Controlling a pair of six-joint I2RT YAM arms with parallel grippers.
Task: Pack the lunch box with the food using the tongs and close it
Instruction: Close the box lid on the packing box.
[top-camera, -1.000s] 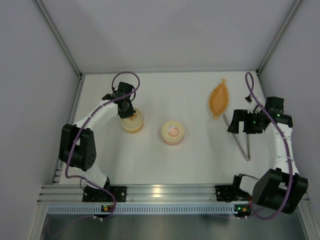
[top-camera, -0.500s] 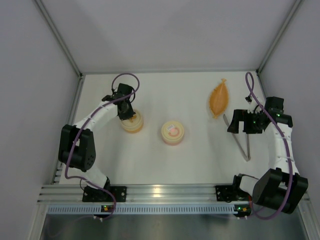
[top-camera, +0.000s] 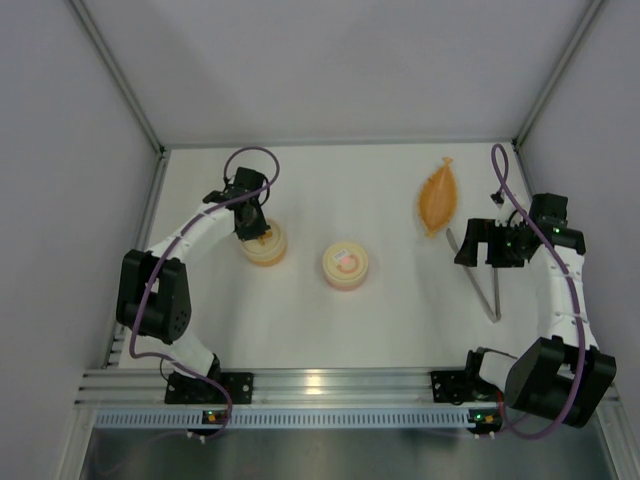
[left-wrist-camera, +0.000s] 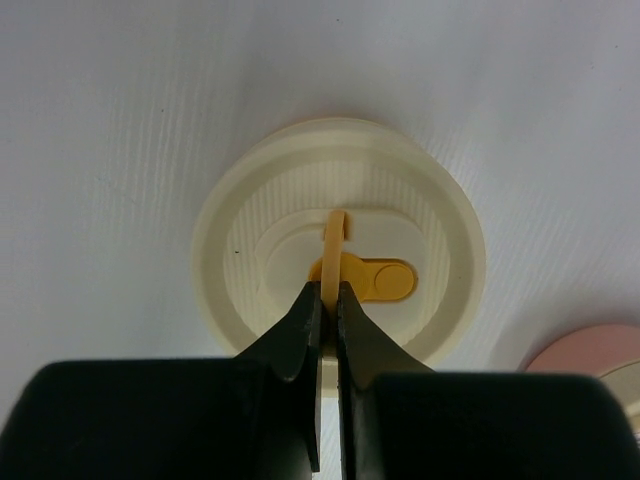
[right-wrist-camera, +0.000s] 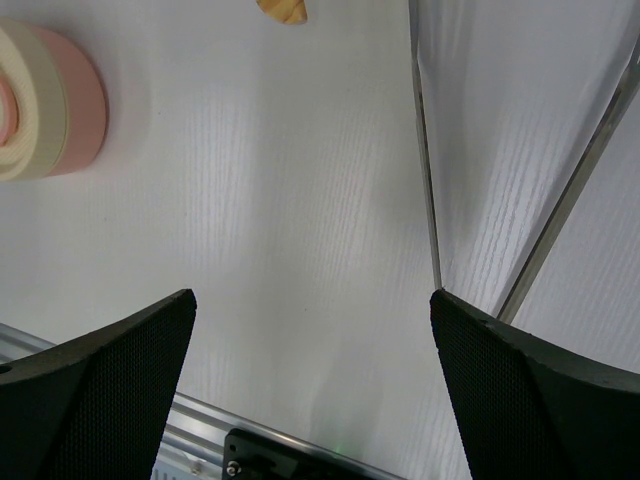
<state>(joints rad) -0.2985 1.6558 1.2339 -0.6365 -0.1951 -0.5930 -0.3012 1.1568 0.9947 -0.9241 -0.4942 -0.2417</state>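
Observation:
Next, my left gripper releases the round cream lunch box with the orange handle on the table snug (top-camera: 301, 273) against the pink and cream lunch box, setting it there.
A round cream lunch box with a yellow latch stands on the table at the left (top-camera: 264, 245). My left gripper (left-wrist-camera: 328, 290) (top-camera: 252, 222) is shut on its thin upright handle loop. A second round lunch box (top-camera: 345, 266) (right-wrist-camera: 50, 100), pink and cream, stands at the table's middle, with small pale and reddish bits on top. The silver tongs (top-camera: 482, 278) (right-wrist-camera: 425, 150) lie on the table at the right. My right gripper (top-camera: 480, 246) (right-wrist-camera: 312, 300) hovers over them, open and empty.
An orange leaf-shaped dish (top-camera: 438, 197) lies at the back right, just beyond the tongs. The enclosure's right wall (top-camera: 590, 150) rises close beside the right arm. An aluminium rail (top-camera: 330, 385) runs along the near edge.

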